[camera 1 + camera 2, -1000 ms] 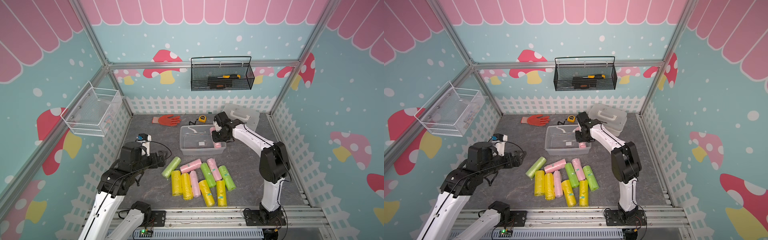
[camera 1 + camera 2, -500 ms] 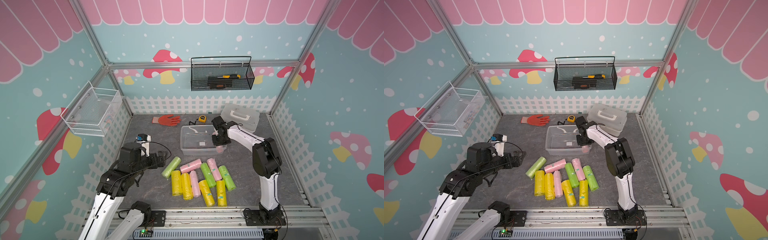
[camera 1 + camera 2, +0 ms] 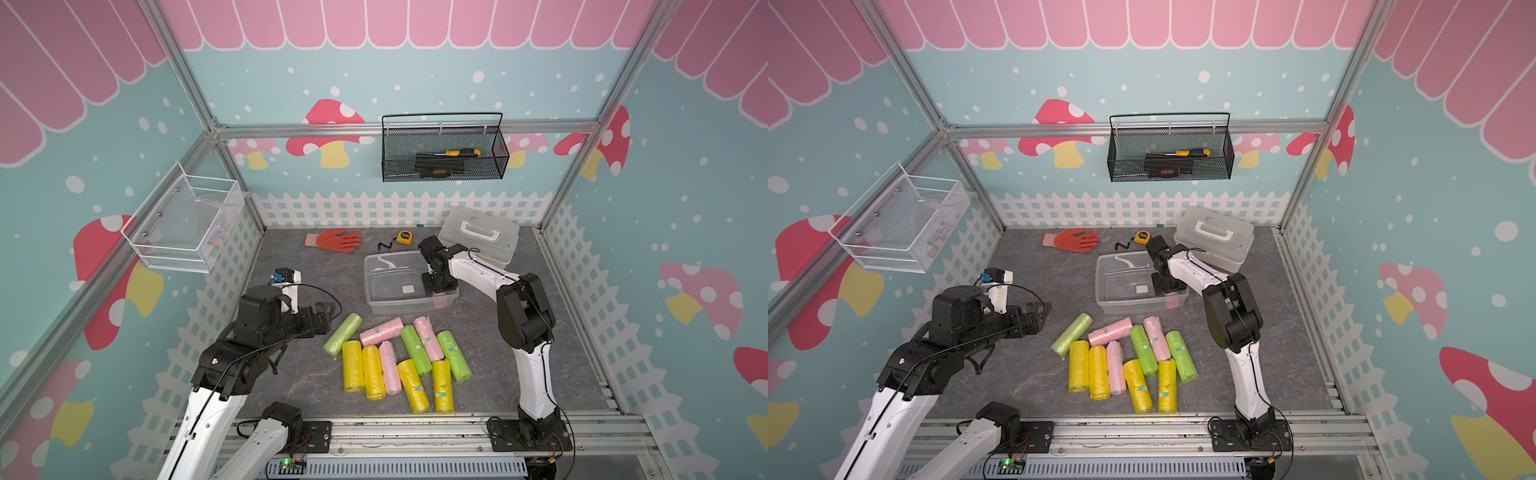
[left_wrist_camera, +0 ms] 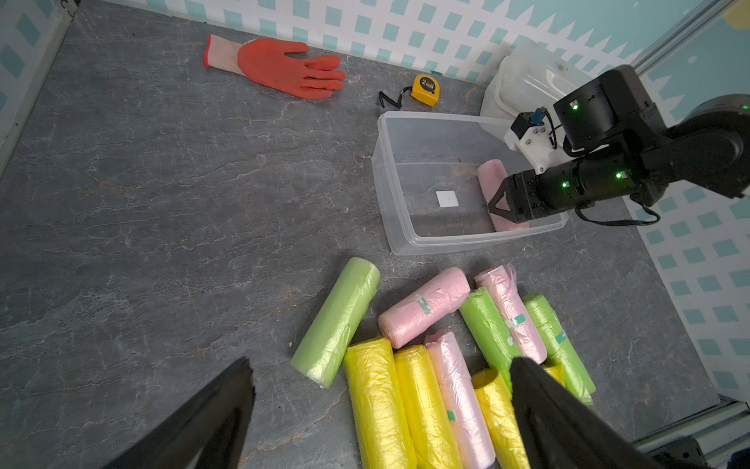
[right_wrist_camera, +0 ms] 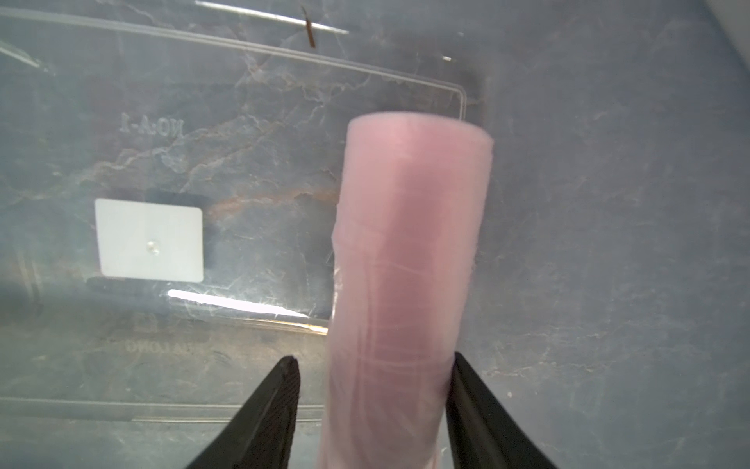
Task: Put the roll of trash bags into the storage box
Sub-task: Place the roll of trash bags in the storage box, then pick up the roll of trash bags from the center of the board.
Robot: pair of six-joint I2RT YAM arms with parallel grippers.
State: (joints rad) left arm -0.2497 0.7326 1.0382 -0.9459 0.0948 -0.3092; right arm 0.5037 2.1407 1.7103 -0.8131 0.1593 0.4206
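Note:
Next, my left gripper needs to close on the middle of the light green roll [image 3: 343, 334] [image 4: 337, 320], the one nearest to it, beside the pink and yellow rolls.
The clear storage box [image 3: 374, 266] [image 3: 1104, 270] [image 4: 381, 182] stands mid-table. Inside it, along its right wall, is a pink roll of trash bags [image 5: 406, 264] [image 4: 491, 178]. My right gripper [image 5: 371, 361] [image 3: 436, 286] [image 3: 1167, 286] reaches down into the box, open astride the roll's near end. There is a gap between one finger and the roll, while the other finger lies close against it. My left gripper [image 4: 379, 361] [image 3: 326, 313] [image 3: 1040, 311] hovers wide open and empty, left of the loose rolls [image 3: 395, 361] [image 3: 1125, 361].
Several green, yellow and pink rolls lie in front of the box. A white case with a handle [image 3: 482, 237] sits behind the box on the right. An orange glove [image 3: 332, 240] and a yellow tape measure [image 3: 404, 237] lie at the back. A black mesh basket [image 3: 444, 153] hangs on the back wall.
My right gripper has come down into the box with the pink roll and its jaws have parted from shut. The left arm has stayed still.

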